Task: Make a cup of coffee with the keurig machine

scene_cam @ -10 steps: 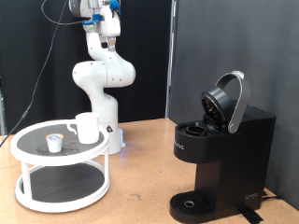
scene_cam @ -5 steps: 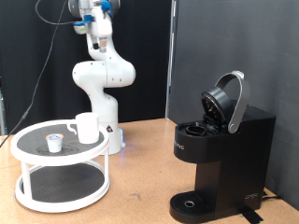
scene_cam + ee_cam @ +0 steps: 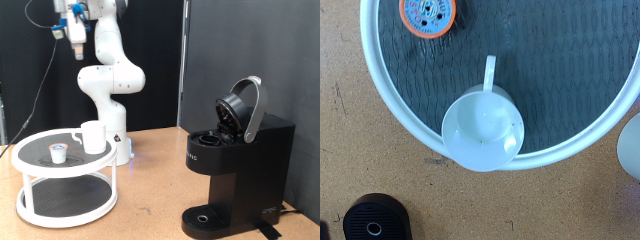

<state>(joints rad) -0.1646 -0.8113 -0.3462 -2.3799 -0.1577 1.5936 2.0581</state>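
Observation:
My gripper needs to close on the sides [image 3: 58, 155] [image 3: 427, 14] of the small pod that is next to the cup on the white stand.
The cup [image 3: 93, 136] is a small white mug that stands upright on the top tier of a round white stand [image 3: 30, 150], at the exterior view's left. In the wrist view I see the cup [image 3: 483, 125] from straight above, empty, with its handle [image 3: 489, 72] over the dark mesh. The keurig machine [image 3: 235, 165] stands at the exterior view's right with its lid [image 3: 243, 108] raised. My gripper [image 3: 75, 40] hangs high above the stand and holds nothing that I can see. Its fingers do not show in the wrist view.
A small pod [image 3: 59, 152] sits on the stand beside the cup; from above it shows an orange rim [image 3: 428, 14]. The stand's white rim [image 3: 390, 95] rings the mesh. The black rounded shape at the wrist view's bottom left is the keurig machine's drip tray. The robot's white base [image 3: 110, 90] stands behind the stand.
The arm has swung towards the exterior view's left, carrying the gripper from above the robot's base to above the stand. Cup, pod and machine have not moved.

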